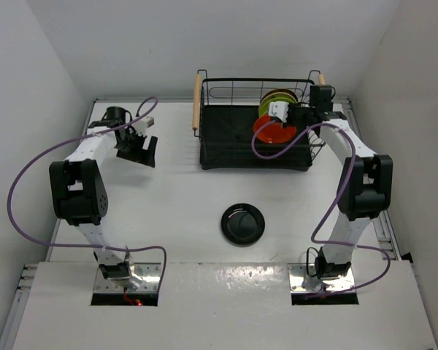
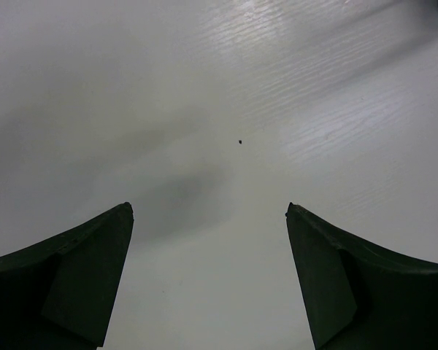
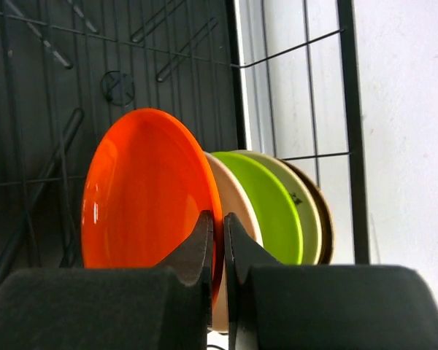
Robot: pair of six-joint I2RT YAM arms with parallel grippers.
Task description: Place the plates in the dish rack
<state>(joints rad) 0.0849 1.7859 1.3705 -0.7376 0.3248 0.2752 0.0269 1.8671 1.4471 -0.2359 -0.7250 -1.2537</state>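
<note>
Next, I let go of the orange plate with my right gripper on edge in the rack, leaning [image 1: 279,131] [image 3: 164,208] against the beige plate.
The black wire dish rack [image 1: 226,138] with wooden handles stands at the back of the table. Several plates stand on edge at its right end: orange plate [image 3: 146,193], beige plate [image 3: 237,211], lime green plate [image 3: 266,204], cream plate [image 3: 306,211] and yellow-brown plate [image 3: 327,219]. My right gripper [image 3: 219,230] is shut on the orange plate's rim inside the rack [image 3: 44,87]. From above, the right gripper [image 1: 288,114] is over the orange plate [image 1: 271,131]. The glossy black plate [image 1: 242,223] lies flat mid-table. My left gripper [image 1: 137,148] is open and empty at the far left, over bare table [image 2: 219,109].
White walls close in the table on the left, right and back. Purple cables loop off both arms. The left arm's elbow [image 1: 74,189] and the right arm's elbow [image 1: 365,186] stand at the sides of the black plate.
</note>
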